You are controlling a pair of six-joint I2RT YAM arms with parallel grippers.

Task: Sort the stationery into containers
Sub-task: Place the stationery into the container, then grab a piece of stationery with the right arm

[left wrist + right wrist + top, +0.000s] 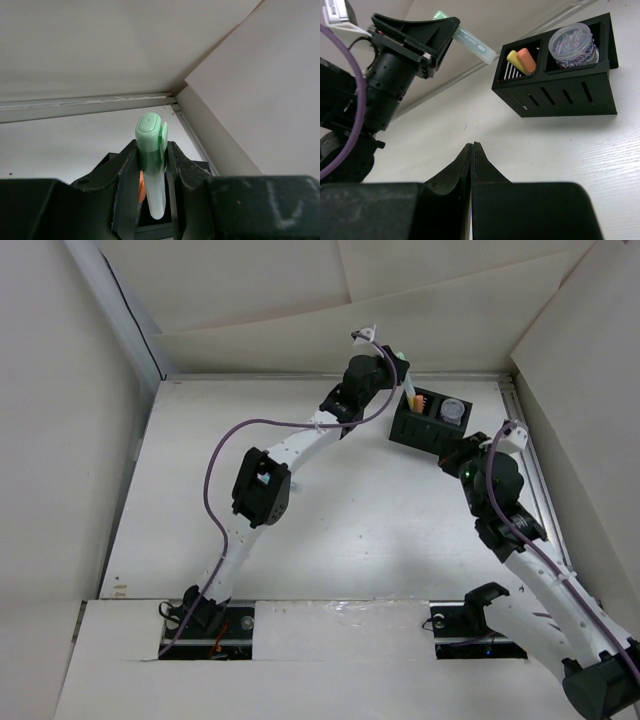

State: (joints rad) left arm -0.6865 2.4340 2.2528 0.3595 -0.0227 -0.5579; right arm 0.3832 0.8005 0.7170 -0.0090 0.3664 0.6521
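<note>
Next, I let go of the mint green marker with my left gripper inside the black container point(417, 412) point(154, 215), just in front of the orange marker.
My left gripper point(151, 148) is shut on a mint green marker point(150, 142), holding it upright just above the left compartment of the black two-compartment container point(560, 92). A yellow marker point(513, 60) and an orange marker point(526, 59) stand in that compartment. In the right compartment sits a round clear tub of coloured paper clips. From the right wrist view the left gripper point(451, 34) tilts the mint green marker point(472, 42) toward the box. My right gripper point(472, 146) is shut on nothing, high over the table in front of the container point(420, 435).
The container stands near the back right corner, close to the back wall point(300, 310) and the right wall point(580, 390). A metal rail point(90, 106) runs along the table's back edge. The left arm point(262, 485) arches across the middle of the table.
</note>
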